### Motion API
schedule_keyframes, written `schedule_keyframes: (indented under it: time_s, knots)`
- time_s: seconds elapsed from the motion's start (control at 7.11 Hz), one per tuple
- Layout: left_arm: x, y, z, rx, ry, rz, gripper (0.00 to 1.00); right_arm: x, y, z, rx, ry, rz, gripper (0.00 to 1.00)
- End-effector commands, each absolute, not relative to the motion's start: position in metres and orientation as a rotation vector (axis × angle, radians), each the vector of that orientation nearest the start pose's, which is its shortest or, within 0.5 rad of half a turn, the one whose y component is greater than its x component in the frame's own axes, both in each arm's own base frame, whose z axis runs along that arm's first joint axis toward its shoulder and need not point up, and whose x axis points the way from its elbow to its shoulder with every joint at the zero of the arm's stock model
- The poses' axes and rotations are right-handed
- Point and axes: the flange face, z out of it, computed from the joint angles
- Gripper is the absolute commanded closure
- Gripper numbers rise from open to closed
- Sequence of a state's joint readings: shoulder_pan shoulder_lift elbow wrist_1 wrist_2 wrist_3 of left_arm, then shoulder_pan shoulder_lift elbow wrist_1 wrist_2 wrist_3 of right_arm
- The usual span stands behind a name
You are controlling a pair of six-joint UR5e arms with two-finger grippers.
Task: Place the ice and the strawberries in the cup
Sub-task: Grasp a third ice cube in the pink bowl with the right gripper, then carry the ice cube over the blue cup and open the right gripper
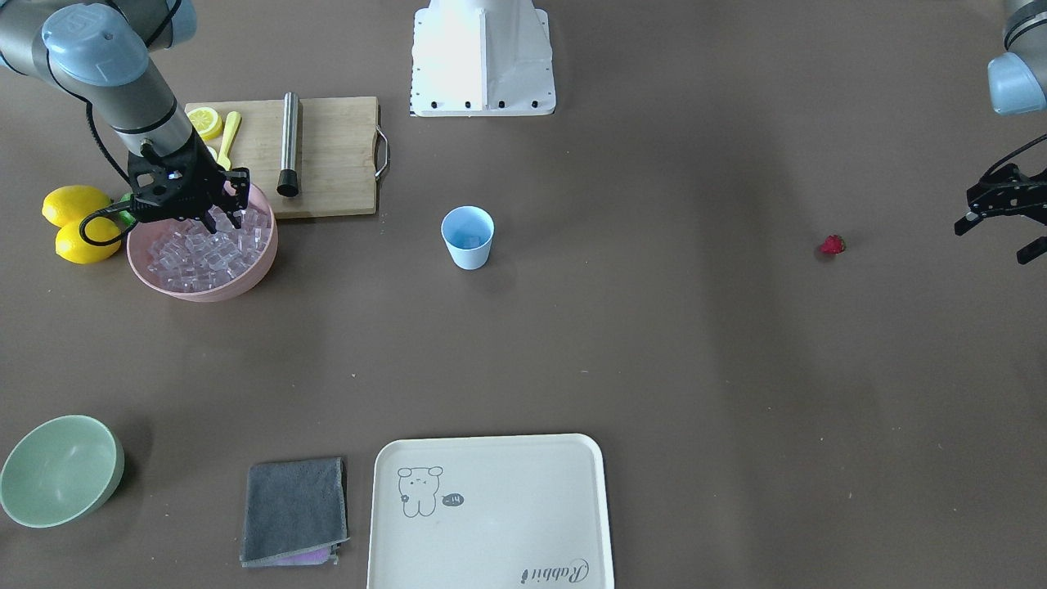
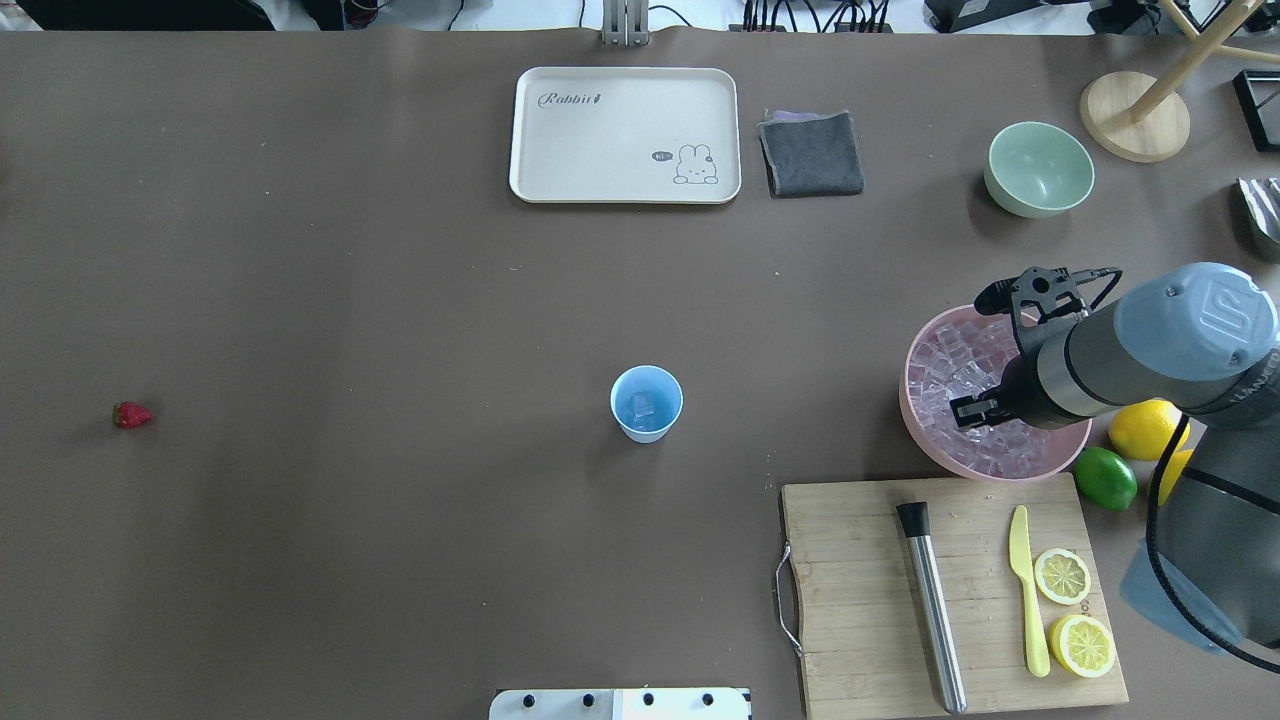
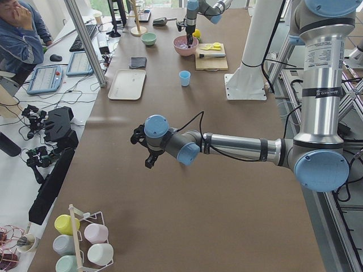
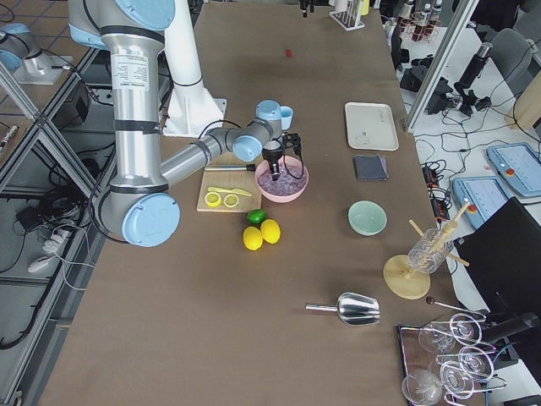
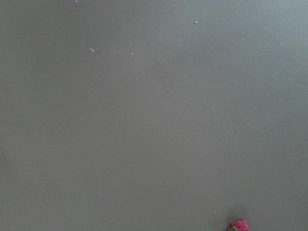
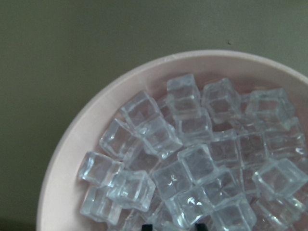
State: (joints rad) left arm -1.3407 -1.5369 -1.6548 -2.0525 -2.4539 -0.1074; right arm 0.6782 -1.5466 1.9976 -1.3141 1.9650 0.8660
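Another ice cube will be let go by my right gripper inside the light-blue cup (image 1: 470,240), with the one in there.
The light-blue cup (image 2: 646,403) stands upright mid-table with one ice cube (image 2: 643,405) in it. More ice (image 6: 192,163) fills the pink bowl (image 2: 915,400). My right gripper (image 1: 222,219) hangs over that bowl, fingers down at the cubes. In the right wrist view its fingertips (image 6: 144,226) stand partly closed, most likely on a cube. The strawberry (image 1: 832,245) lies alone on the table and shows at the bottom edge of the left wrist view (image 5: 239,225). My left gripper (image 1: 998,239) hovers open and empty beside it, further from the cup.
A cutting board (image 2: 870,590) with a steel muddler (image 2: 932,605), a yellow knife and lemon slices lies next to the pink bowl. Whole lemons and a lime (image 2: 1105,478) sit beside the bowl. A cream tray (image 2: 625,135), a grey cloth (image 2: 811,152) and a pale green bowl (image 2: 1040,168) line the far edge.
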Motion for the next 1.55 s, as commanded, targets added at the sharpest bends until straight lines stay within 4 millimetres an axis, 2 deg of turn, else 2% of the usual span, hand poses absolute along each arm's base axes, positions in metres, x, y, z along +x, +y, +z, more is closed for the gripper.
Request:
schedule_keyframes:
  time_s: [0.0,0.14,0.28,0.42,0.7,0.84,0.98,1.12,1.41]
  knots:
    - [0.058,-0.496,0.572,0.344,0.935,0.345,0.01,-0.324,-0.422,0.362,0.122,-0.813,-0.136,1.00]
    - [0.058,-0.496,0.572,0.344,0.936,0.345,0.01,-0.344,-0.442,0.305,0.098,-0.791,-0.122,1.00]
    - [0.058,-0.496,0.574,0.342,0.936,0.345,0.01,-0.356,-0.452,0.262,0.079,-0.779,-0.101,1.00]
    - [0.058,-0.496,0.574,0.341,0.936,0.344,0.01,-0.375,-0.456,0.237,0.054,-0.803,-0.029,1.00]
    - [0.058,-0.496,0.574,0.340,0.936,0.343,0.01,-0.434,-0.472,0.166,0.019,-0.846,0.079,1.00]
    - [0.058,-0.496,0.575,0.338,0.937,0.343,0.01,-0.467,-0.473,0.140,0.021,-0.838,0.130,1.00]
    - [0.059,-0.498,0.579,0.331,0.936,0.341,0.01,-0.496,-0.462,0.127,0.018,-0.831,0.161,1.00]
    - [0.059,-0.499,0.579,0.331,0.937,0.340,0.01,-0.515,-0.444,0.128,0.034,-0.822,0.156,1.00]
    - [0.059,-0.499,0.582,0.325,0.937,0.337,0.01,-0.525,-0.433,0.132,0.044,-0.810,0.148,1.00]
